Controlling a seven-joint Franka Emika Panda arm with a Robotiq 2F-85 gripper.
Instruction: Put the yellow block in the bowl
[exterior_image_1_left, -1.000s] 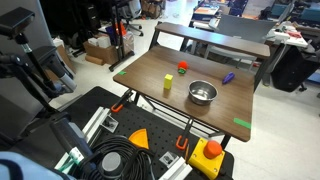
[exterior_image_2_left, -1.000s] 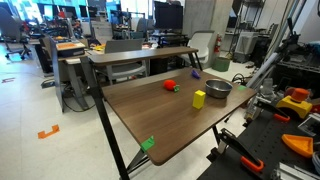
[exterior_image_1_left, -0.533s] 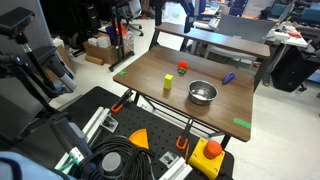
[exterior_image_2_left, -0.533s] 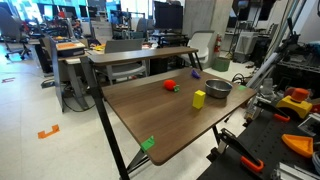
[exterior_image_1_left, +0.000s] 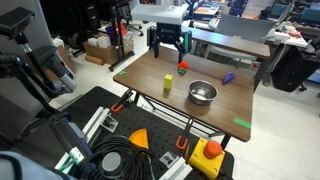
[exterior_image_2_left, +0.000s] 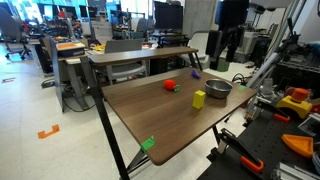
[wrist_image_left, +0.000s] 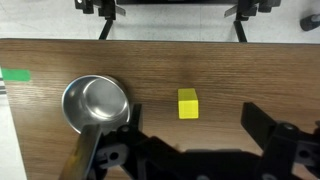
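I should next lower my gripper to the upper part of the yellow block (exterior_image_1_left: 168, 79) (wrist_image_left: 188, 102) near the silver bowl, and then close it there.
The yellow block (exterior_image_1_left: 167, 83) lies on the wooden table (exterior_image_1_left: 150, 75), a short way from the silver bowl (exterior_image_1_left: 202, 93). Both also show in an exterior view, block (exterior_image_2_left: 199, 99) and bowl (exterior_image_2_left: 219, 88), and in the wrist view, block (wrist_image_left: 188, 103) and bowl (wrist_image_left: 95, 104). My gripper (exterior_image_1_left: 168, 52) hangs high over the table's far edge, open and empty. It also shows in an exterior view (exterior_image_2_left: 229, 58). In the wrist view its fingers (wrist_image_left: 194, 115) spread wide, with the block between and beyond them. The bowl is empty.
A small red-and-green piece (exterior_image_1_left: 182, 68) and a slim purple piece (exterior_image_1_left: 228, 77) lie on the far part of the table. Green tape marks (exterior_image_1_left: 243, 123) sit at the table edges. Desks and chairs stand behind; cables and clamps lie beside the table.
My arm and gripper have come into both exterior views from above and descended toward the table's far side. The block, bowl and other pieces have not moved.
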